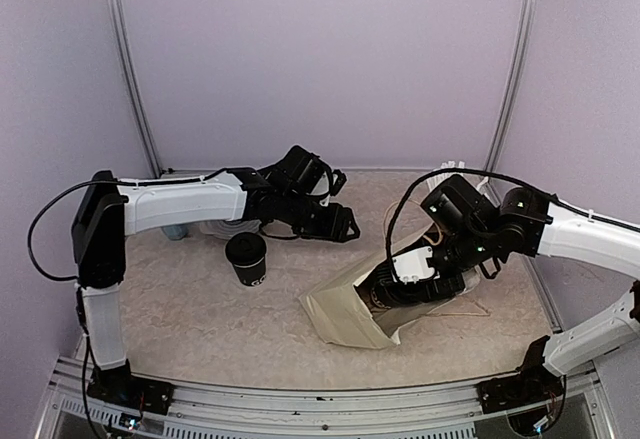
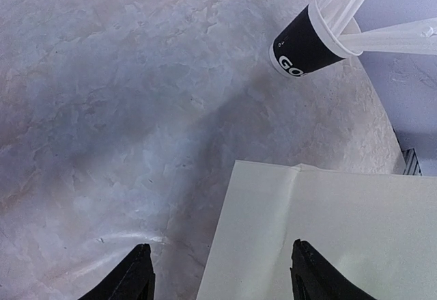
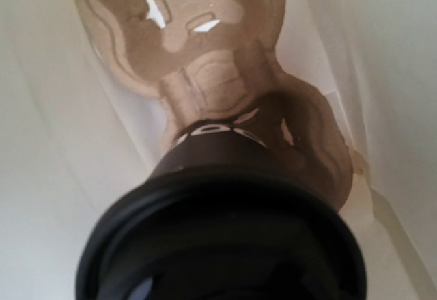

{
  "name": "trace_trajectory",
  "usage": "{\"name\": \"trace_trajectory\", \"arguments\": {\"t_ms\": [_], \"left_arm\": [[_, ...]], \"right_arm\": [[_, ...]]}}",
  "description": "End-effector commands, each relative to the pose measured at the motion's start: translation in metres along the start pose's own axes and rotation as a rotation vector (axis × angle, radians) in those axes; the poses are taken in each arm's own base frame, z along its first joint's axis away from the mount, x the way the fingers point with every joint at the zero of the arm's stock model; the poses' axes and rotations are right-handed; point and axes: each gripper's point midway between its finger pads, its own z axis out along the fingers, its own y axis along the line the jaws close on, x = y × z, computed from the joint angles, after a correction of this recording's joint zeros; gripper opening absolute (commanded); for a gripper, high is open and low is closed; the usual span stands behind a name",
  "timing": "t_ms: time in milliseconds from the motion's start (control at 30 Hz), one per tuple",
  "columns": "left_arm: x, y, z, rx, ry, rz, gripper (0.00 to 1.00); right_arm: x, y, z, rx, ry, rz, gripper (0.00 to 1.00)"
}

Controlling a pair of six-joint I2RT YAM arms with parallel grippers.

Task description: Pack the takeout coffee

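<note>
Next, my right gripper lets go of the black coffee cup in the cardboard carrier's nearer hollow (image 1: 401,273) (image 3: 273,156), inside the cream paper bag. The cup's base is at the carrier now.
One takeout coffee cup (image 1: 246,259), black with a black lid, stands upright on the table left of centre. The second lidded cup (image 3: 218,177) is inside the cream paper bag (image 1: 345,314), which lies on its side. This cup's base is at a brown cardboard cup carrier (image 3: 205,47). My right gripper (image 1: 400,284) reaches into the bag's mouth. The cup's lid fills the bottom of the right wrist view and hides the fingers, and the cup appears held. My left gripper (image 2: 225,276) is open and empty, hovering over the bag's edge (image 2: 341,232); it also shows in the top view (image 1: 343,224).
A black cup filled with white straws (image 2: 304,44) stands near the back right; its straws (image 1: 450,167) show behind the right arm. A small translucent blue cup (image 1: 175,231) sits at the left under the left arm. Purple walls close in the table.
</note>
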Motion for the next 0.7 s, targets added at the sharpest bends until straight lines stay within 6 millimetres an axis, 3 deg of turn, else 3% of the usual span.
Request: {"name": "trace_trajectory", "arguments": {"t_ms": [0,267,667], "left_arm": [[0.008,0.000,0.010,0.025,0.061,-0.032,0.67],[0.032,0.004,0.033,0.056,0.159,-0.042,0.66],[0.050,0.005,0.043,0.083,0.229,-0.037,0.64]], "right_arm": [[-0.005,-0.011,0.000,0.070,-0.016,-0.004,0.57],[-0.003,-0.016,0.006,0.105,-0.010,-0.018,0.56],[0.002,-0.014,0.021,0.096,0.019,-0.015,0.56]]}}
